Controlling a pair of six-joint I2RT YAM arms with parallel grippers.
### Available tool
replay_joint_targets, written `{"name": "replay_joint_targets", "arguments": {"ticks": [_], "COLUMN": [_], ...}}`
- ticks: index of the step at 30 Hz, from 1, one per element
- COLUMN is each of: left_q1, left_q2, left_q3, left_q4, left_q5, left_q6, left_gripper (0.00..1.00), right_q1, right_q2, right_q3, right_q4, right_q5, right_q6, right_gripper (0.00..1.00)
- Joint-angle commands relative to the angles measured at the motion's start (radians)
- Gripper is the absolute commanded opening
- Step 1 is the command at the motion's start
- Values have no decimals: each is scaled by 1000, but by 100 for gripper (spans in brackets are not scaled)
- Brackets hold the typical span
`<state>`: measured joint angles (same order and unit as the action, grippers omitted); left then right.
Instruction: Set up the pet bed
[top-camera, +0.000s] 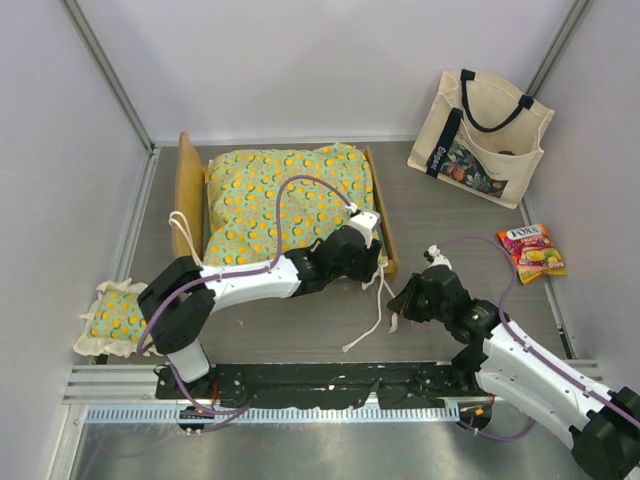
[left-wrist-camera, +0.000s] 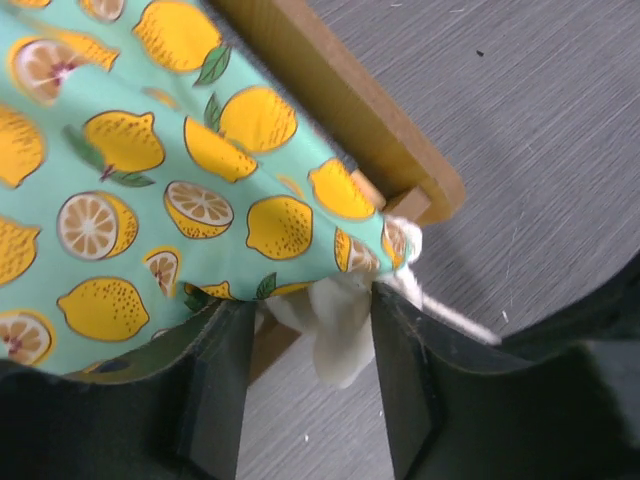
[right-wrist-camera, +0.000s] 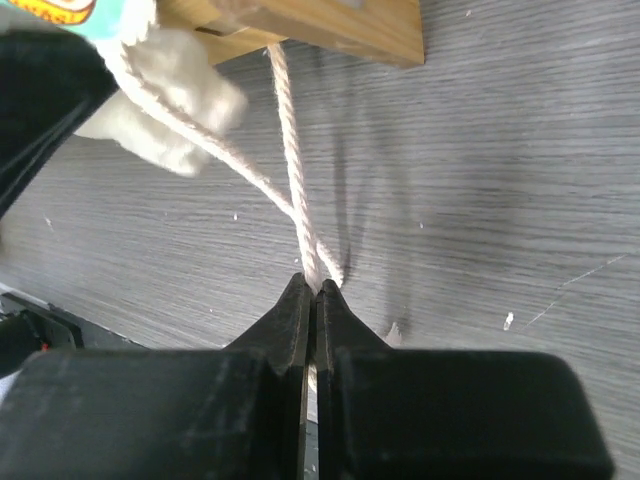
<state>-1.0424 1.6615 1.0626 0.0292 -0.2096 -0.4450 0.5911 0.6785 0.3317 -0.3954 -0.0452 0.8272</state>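
Note:
The cream ruffle hangs loose over the cord at the frame's corner; my left gripper will first close on the ruffle (left-wrist-camera: 345, 288), then push it outward toward the cushion.
The pet bed's light-wood frame (top-camera: 188, 190) lies on the grey table with the green, lemon-print mattress cushion (top-camera: 290, 200) in it. My left gripper (top-camera: 374, 252) is at the bed's near-right corner. In the left wrist view it (left-wrist-camera: 308, 335) stands open, and the cushion's cream ruffle (left-wrist-camera: 345, 345) hangs loose between its fingers (left-wrist-camera: 410, 385), beside the frame's corner (left-wrist-camera: 400, 165). My right gripper (top-camera: 402, 299) sits just right of that corner. Its jaws (right-wrist-camera: 315, 290) are shut on the cushion's cream tie cord (right-wrist-camera: 290, 170), which runs up to the wooden frame (right-wrist-camera: 330, 25).
A small matching ruffled pillow (top-camera: 115, 315) lies at the near left by the left arm's base. A cream tote bag (top-camera: 480, 135) leans at the back right, and a candy packet (top-camera: 533, 252) lies on the right. Loose cord (top-camera: 372, 322) trails toward the front rail.

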Motion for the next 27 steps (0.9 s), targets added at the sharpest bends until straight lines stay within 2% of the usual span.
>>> {"name": "replay_joint_targets", "arguments": {"ticks": [1,2,3,5,6,14,17,20,23,26,27], "left_q1": [30,42,51,74,84,128,137,137,137,137,136], "left_q2": [67,75,81,78,75,93,112,147,173,185,181], "left_q3": [106,114,117,120,123,165,136,145,134,96,85], "left_q4": [-26,-26,-17,11,21,81,184,230,261,307,317], "left_q5": [125,127,130,142,150,174,167,199,254,271,271], "left_q6": [-1,-6,-9,-18,-18,-43,-84,-112,-116,-133,-138], "left_gripper": [48,43,33,26,17,0,0,4,13,15,19], "right_q1": [78,90,98,122,128,151,153,154,157,162,162], "right_q2": [55,59,64,66,66,75,82,89,81,73,72], "right_q3": [79,84,87,86,84,75,63,49,38,38,43], "right_q4": [-128,-135,-137,-132,-132,-132,-111,-97,-88,-105,-114], "right_q5": [105,107,108,114,116,128,120,119,113,117,122], "right_q6": [18,21,27,44,50,72,78,85,93,98,101], "right_gripper": [1,1,1,1,1,1,1,1,1,1,1]}}
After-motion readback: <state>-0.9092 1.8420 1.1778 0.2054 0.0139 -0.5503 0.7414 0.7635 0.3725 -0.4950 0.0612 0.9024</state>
